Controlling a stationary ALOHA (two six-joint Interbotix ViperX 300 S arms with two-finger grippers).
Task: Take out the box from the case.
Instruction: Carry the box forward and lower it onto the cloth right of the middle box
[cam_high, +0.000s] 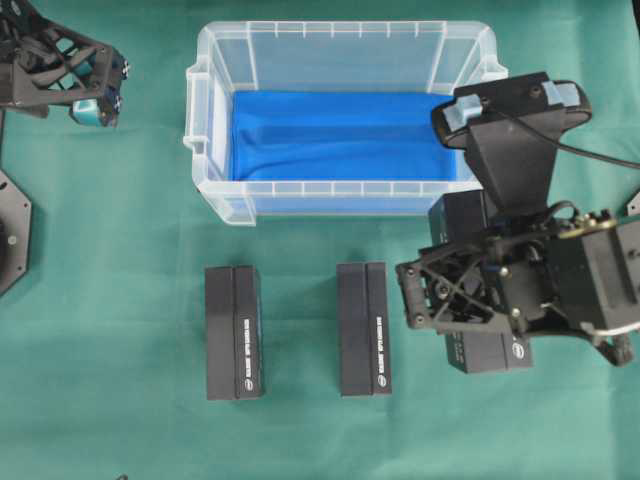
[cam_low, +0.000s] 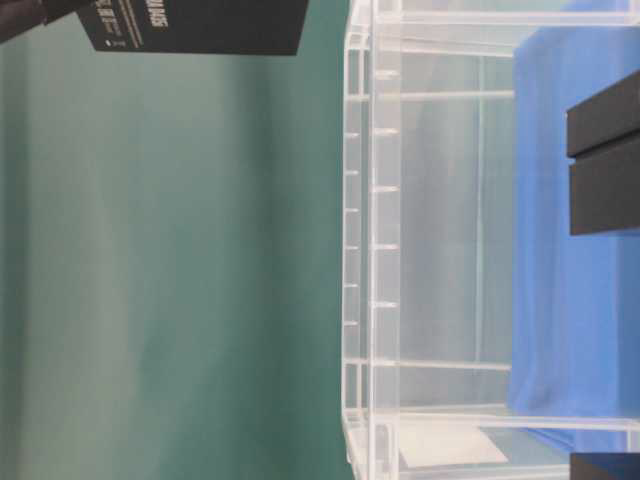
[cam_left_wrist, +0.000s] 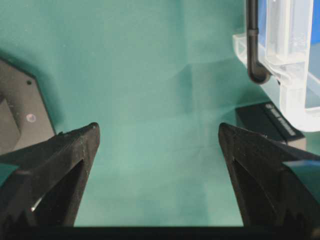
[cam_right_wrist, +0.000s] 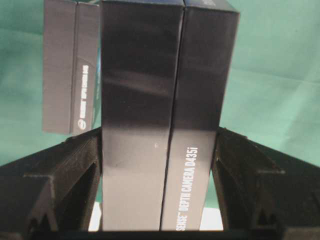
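Observation:
My right gripper is holding its black box. It will release it on the green cloth (cam_high: 456, 323) beside the middle black box.
The clear case (cam_high: 340, 200) stands at the back centre. Only its blue sheet (cam_high: 340, 135) shows inside, and its right end is hidden behind my right arm. My right gripper (cam_high: 470, 300) is shut on a black box (cam_high: 485, 350), held off the table in front of the case's right corner. In the right wrist view both fingers (cam_right_wrist: 80, 165) press the long sides of the box (cam_right_wrist: 160, 100). The table-level view shows this box (cam_low: 200, 25) clear of the case's rim (cam_low: 360, 250). My left gripper (cam_high: 95, 100) hangs open at the far left with nothing between its fingers (cam_left_wrist: 75, 150).
Two more black boxes lie on the green cloth in front of the case, one at the left (cam_high: 233, 332) and one in the middle (cam_high: 364, 328). A black base plate (cam_high: 12, 235) sits at the left edge. The left wrist view catches the case's corner (cam_left_wrist: 295, 75).

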